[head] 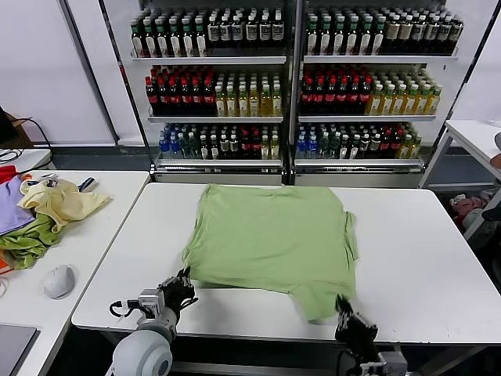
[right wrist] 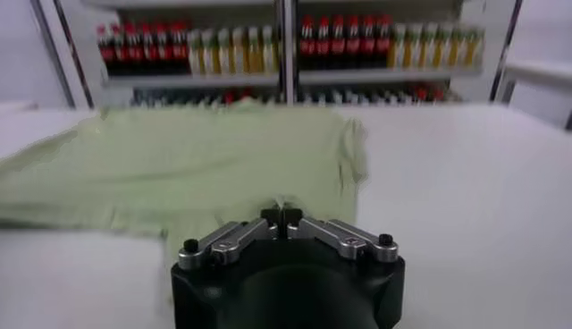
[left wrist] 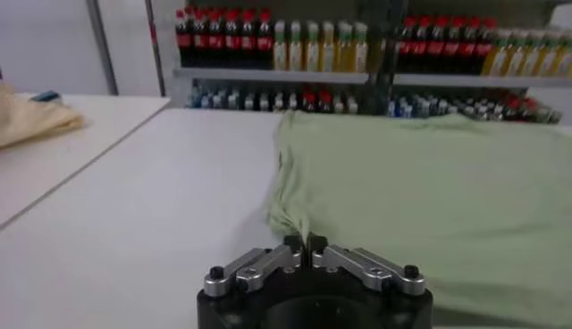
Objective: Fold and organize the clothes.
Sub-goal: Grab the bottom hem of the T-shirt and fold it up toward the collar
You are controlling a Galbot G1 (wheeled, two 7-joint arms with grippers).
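The shirt's far side reaches the table's back edge, so next my left gripper regrips the shirt's near corner (head: pixel 192 268) and helps pull the shirt closer.
The light green shirt (head: pixel 270 239) lies spread flat on the white table (head: pixel 415 258), plain side up, no graphic showing. My left gripper (head: pixel 185 280) is shut on the shirt's near left corner; the left wrist view shows bunched fabric (left wrist: pixel 290 219) pinched between the jaws of the left gripper (left wrist: pixel 305 243). My right gripper (head: pixel 343 307) is shut on the near right hem, where a flap of cloth (head: pixel 317 301) reaches toward the table's front edge. The right wrist view shows the shirt (right wrist: pixel 197 165) with its cloth edge caught in the right gripper (right wrist: pixel 282 215).
A second table (head: pixel 94 235) on the left holds a pale yellow garment (head: pixel 59 201), darker green and purple clothes (head: pixel 23 239) and a mouse (head: pixel 59 280). Shelves of bottles (head: pixel 290 86) stand behind. Bare table surface lies to either side of the shirt.
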